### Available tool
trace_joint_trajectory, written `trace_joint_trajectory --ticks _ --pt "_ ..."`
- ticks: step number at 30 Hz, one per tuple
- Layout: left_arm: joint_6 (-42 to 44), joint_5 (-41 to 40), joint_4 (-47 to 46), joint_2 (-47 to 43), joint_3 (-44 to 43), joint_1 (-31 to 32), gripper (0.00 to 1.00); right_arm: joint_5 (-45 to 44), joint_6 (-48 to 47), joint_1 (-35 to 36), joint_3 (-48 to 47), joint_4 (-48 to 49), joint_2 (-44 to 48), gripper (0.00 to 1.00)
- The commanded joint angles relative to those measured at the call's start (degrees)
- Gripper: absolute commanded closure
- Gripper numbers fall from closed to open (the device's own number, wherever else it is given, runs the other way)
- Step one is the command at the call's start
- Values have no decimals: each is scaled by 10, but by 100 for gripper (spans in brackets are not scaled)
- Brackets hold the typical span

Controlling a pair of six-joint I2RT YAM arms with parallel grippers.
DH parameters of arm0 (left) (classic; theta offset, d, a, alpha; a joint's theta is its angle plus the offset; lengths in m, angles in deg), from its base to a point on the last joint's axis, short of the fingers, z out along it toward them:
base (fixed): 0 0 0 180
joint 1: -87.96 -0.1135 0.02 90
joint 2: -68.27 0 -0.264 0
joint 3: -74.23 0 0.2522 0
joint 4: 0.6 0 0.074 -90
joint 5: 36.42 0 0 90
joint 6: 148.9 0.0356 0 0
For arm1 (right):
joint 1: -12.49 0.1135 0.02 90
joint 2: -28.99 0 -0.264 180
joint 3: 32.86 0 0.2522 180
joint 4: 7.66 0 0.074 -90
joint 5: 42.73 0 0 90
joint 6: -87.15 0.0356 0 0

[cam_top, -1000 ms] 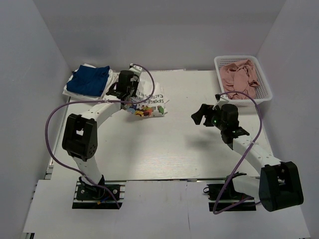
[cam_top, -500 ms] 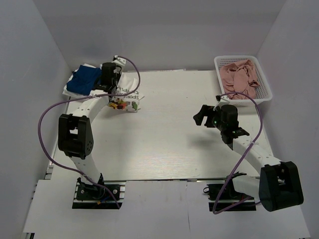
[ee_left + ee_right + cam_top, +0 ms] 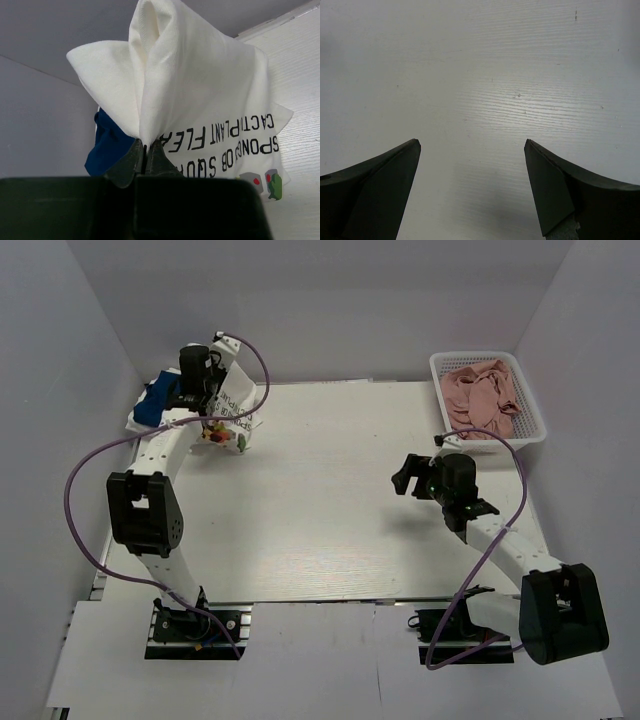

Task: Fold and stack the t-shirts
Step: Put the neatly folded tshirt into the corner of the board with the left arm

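Next, my left gripper should carry the white t-shirt further left and lower it onto the royal-blue t-shirt point(image 3: 181, 403) point(image 3: 116, 150) by the walls; it's too early to let go, as the white t-shirt still hangs from my fingers.
My left gripper point(image 3: 207, 390) is shut on a fold of the folded white t-shirt with dark lettering and a colourful print point(image 3: 232, 405), holding it at the far left of the table, partly over the royal-blue t-shirt point(image 3: 155, 405). In the left wrist view the white shirt point(image 3: 210, 100) hangs from my pinched gripper point(image 3: 145, 148), with the blue shirt point(image 3: 110, 147) behind it. Another white shirt's edge point(image 3: 138, 424) shows under the blue one. My right gripper point(image 3: 405, 475) is open and empty over bare table in the right wrist view point(image 3: 472, 145).
A white basket point(image 3: 532, 430) at the far right holds pink cloth point(image 3: 482, 390). White walls close the table at the left, back and right. A purple cable loops from the left arm point(image 3: 80, 480).
My left gripper has carried the white printed shirt leftward and toward the back, from the middle-left of the table to over the blue shirt. The right arm has barely moved.
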Motion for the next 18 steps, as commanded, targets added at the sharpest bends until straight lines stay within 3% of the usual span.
trace_joint_trajectory --ticks 1,12,18 --pt "12 21 6 -28 -67 -9 100 -12 -14 -2 3 22 19 10" --pt "18 57 47 -61 -107 -38 100 -13 -9 1 4 26 20 10" --pt "18 22 27 -53 -123 -56 100 -10 -8 1 -2 28 7 10"
